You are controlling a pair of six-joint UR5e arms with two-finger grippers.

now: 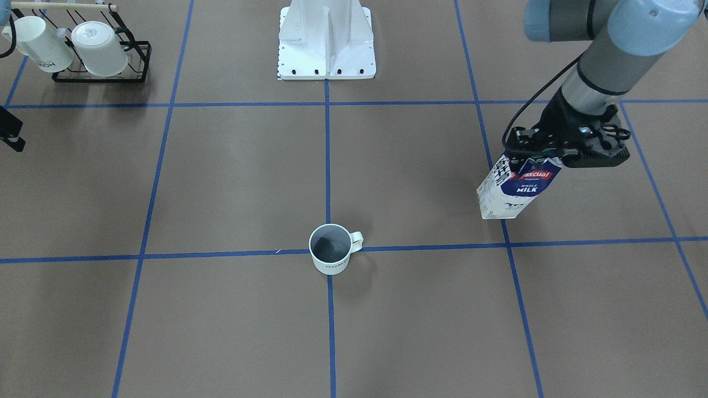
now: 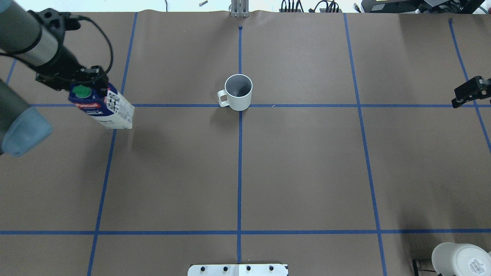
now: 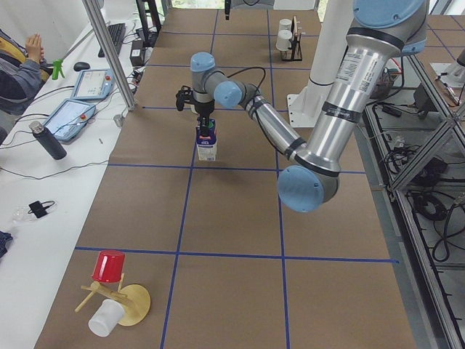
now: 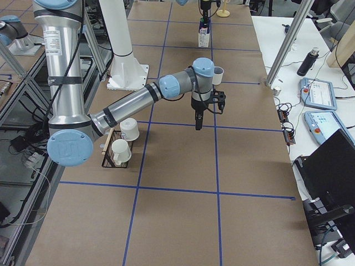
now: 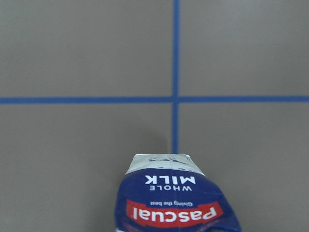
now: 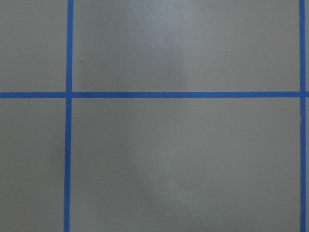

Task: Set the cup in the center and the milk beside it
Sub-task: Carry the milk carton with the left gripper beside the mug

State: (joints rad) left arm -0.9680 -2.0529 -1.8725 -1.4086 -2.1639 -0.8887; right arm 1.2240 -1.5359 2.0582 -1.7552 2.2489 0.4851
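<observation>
The left gripper I have will release the milk carton on the table (image 1: pixel 383 278), beside the handle of the white cup.
The white cup (image 1: pixel 331 251) with a dark grey inside stands upright on the center crossing of the blue tape lines (image 2: pixel 268 105), straight out from the robot base. It also shows in the overhead view (image 2: pixel 238 92). My left gripper (image 1: pixel 556 155) is shut on the top of the blue and white milk carton (image 1: pixel 517 188), far to the cup's side near another tape crossing. The carton (image 2: pixel 103 109) is upright, its green cap up and its base held well clear of the surface. My right gripper (image 2: pixel 470 92) hangs empty at the opposite table edge; its jaws are unclear.
A black wire rack (image 1: pixel 133 61) with two white mugs stands beside the white robot base (image 1: pixel 326 41). A wooden stand with a red cup (image 3: pixel 109 267) sits at the table's left end. Operators' tablets (image 3: pixel 73 113) lie on the side table.
</observation>
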